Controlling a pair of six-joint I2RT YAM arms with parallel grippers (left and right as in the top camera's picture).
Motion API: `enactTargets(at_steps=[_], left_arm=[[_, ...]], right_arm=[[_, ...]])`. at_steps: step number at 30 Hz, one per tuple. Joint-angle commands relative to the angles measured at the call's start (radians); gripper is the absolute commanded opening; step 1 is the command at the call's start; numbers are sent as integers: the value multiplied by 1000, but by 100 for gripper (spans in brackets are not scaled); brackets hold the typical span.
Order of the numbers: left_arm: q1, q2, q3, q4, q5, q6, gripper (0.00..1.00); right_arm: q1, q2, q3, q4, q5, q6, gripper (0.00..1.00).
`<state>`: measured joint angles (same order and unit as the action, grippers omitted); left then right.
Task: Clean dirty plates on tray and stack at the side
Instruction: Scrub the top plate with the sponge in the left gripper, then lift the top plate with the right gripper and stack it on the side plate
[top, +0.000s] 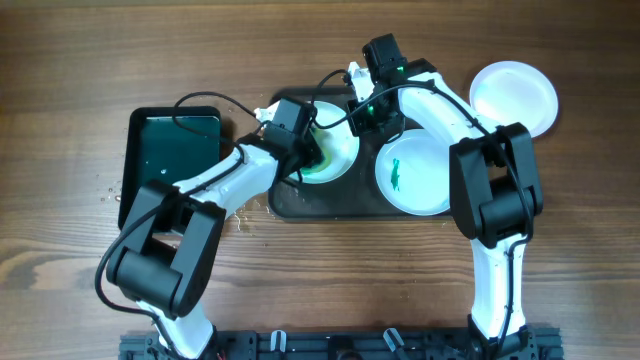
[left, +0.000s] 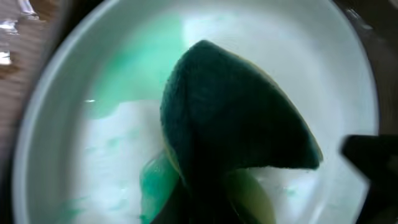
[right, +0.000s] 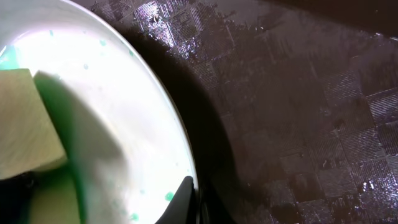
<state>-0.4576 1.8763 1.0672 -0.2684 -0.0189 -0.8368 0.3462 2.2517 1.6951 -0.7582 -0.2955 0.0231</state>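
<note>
My right gripper needs to release the wet plate, still on the dark tray, on top of the clean white plate (top: 514, 99) next to the dark tray.
The dark tray (top: 300, 205) holds two plates. The left plate (top: 341, 141) is wet with teal-green smear. My left gripper (top: 312, 152) is shut on a green and yellow sponge (left: 236, 124) and presses it into that plate (left: 106, 155). My right gripper (top: 362, 112) is shut on the same plate's far rim (right: 155, 106), with one finger (right: 182, 200) inside the edge. The sponge also shows in the right wrist view (right: 25, 127). The right plate (top: 425, 190) is white with a small green smear (top: 396, 175). A clean white plate (top: 513, 95) lies off the tray, at the right.
A smaller black tray with teal-green liquid (top: 170, 150) sits on the wooden table left of the big tray. Water drops lie on the wood around it. The big tray's wet textured floor (right: 298, 124) shows beside the plate.
</note>
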Motion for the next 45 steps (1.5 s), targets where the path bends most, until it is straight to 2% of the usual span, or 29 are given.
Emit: enactTargets(at_steps=[1,5,11,16,21,24,28,32,38,40,42,45], left_arm=[[36,-39,-20,-124,-274,22,4],[51,-143,-20,-150,-366,23,4],[50,-300,-20,-121,-288,21,4],[127,-364,-20,-179,-288,21,4],[304,-361,-20,-313,-223,14,4],[430,-361,-20,-398,-220,21,4],[500,-357,-20,-433,-213,21,4],[523,-357,-20,-436,-213,21,4],[523,-357,-20,-436,-213,21,4],[523,-357,-20,-437,-212,21,4],[523,-357,-20,-440,-213,21,4],[523,-357,-20,-441,-213,21,4]], right_arm=[[-7,-6,8,13,40,14,4],[-7,-30,9,18,41,3,4],[-7,-85,9,44,128,1,4],[0,-166,9,55,161,-143,4],[67,-294,9,55,478,-243,4],[180,-392,9,61,828,-364,4],[301,-424,9,118,1175,-578,4],[399,-423,8,186,1346,-874,4],[486,-423,8,354,1530,-1136,4],[501,-423,8,388,1525,-1147,4],[499,-423,8,381,1471,-1069,4],[449,-423,6,208,1141,-834,4]])
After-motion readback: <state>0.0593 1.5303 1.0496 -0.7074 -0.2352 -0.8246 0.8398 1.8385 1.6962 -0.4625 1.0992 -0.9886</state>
